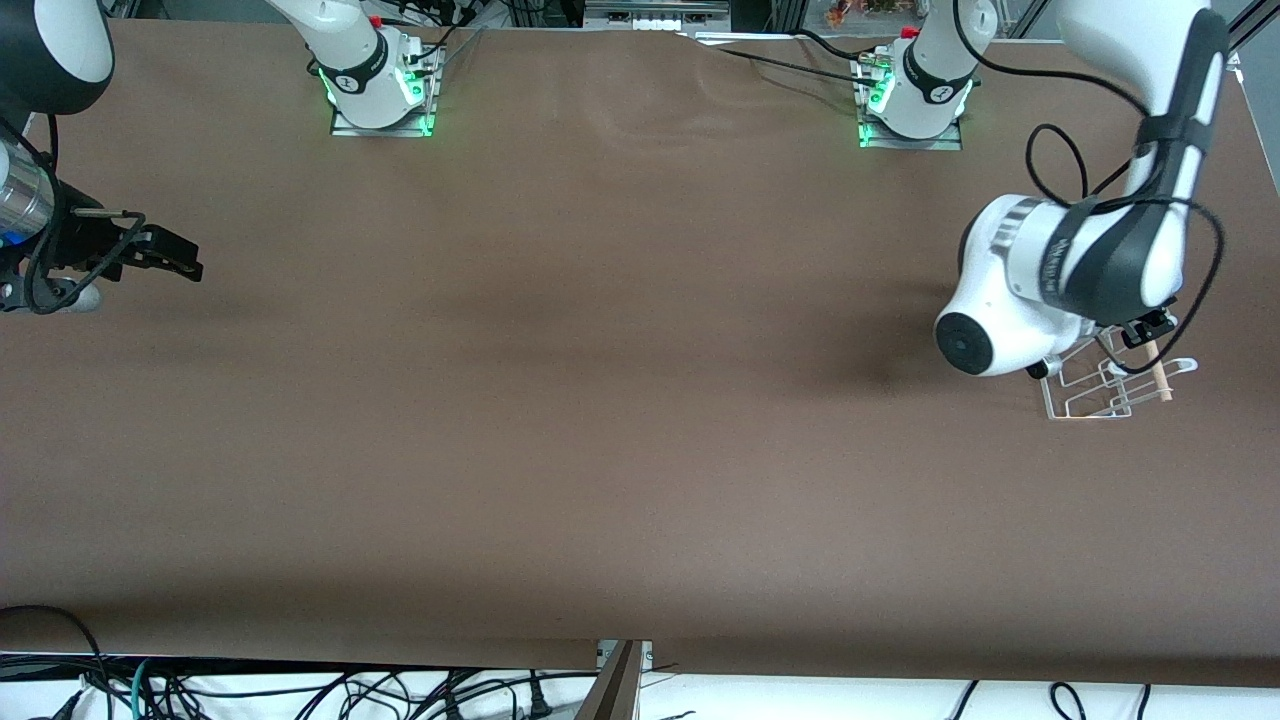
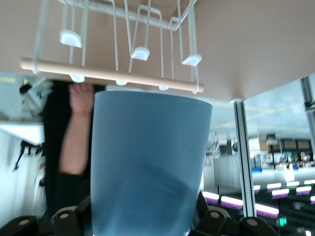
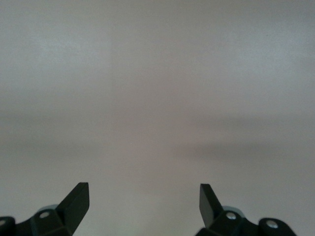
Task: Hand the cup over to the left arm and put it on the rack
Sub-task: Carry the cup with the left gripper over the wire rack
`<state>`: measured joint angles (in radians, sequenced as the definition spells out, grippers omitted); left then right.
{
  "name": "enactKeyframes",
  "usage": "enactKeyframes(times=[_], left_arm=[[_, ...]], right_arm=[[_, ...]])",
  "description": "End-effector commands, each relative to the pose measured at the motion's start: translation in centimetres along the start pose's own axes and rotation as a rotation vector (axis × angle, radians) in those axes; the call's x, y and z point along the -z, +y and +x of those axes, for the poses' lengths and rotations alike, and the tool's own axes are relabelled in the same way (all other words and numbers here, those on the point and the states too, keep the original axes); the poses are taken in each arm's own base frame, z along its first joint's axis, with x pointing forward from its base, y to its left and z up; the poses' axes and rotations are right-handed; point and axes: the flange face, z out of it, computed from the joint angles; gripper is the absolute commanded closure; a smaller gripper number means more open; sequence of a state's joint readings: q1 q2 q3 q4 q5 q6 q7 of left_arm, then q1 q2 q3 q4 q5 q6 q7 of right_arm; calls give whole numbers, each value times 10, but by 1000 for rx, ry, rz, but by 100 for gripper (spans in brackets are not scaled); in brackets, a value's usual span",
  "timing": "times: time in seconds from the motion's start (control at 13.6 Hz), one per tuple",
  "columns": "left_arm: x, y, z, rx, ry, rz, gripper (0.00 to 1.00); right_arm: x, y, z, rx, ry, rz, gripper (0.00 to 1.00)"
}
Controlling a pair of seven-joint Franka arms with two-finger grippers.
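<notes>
I will set the light-blue cup down with my left gripper on the white wire rack's end (image 1: 1072, 298) (image 2: 173, 39) nearest my base, next to the wooden dowel.
The light-blue cup (image 2: 147, 167) fills the left wrist view, clamped between the black fingers of my left gripper (image 2: 147, 219). Its rim points toward the white wire rack (image 2: 140, 51) and sits close to the rack's wooden dowel (image 2: 108, 73). In the front view the left arm's wrist (image 1: 1010, 300) hangs over the rack (image 1: 1110, 385) at the left arm's end of the table and hides the cup. My right gripper (image 1: 185, 262) is open and empty over bare table at the right arm's end, and waits; its fingers (image 3: 78, 199) stand wide apart.
The brown table (image 1: 600, 400) spreads between the two arms. The arm bases (image 1: 380, 90) stand along its edge farthest from the front camera. Cables (image 1: 300, 690) lie below the table's near edge. A person's forearm (image 2: 78, 132) shows past the table edge in the left wrist view.
</notes>
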<state>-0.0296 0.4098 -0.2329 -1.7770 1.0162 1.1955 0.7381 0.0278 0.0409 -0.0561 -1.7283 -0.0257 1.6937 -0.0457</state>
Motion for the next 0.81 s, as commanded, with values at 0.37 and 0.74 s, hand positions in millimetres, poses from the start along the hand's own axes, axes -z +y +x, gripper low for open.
enactKeyframes(times=[0.37,0.74], left_arm=[[-68,85,40,85,-112,261,100],[-93,100,63,105,-116,290,100]], right_arm=[[12,-69,-6,117,-29,-26,1],[13,-94,-7,71,-23,-31,1]])
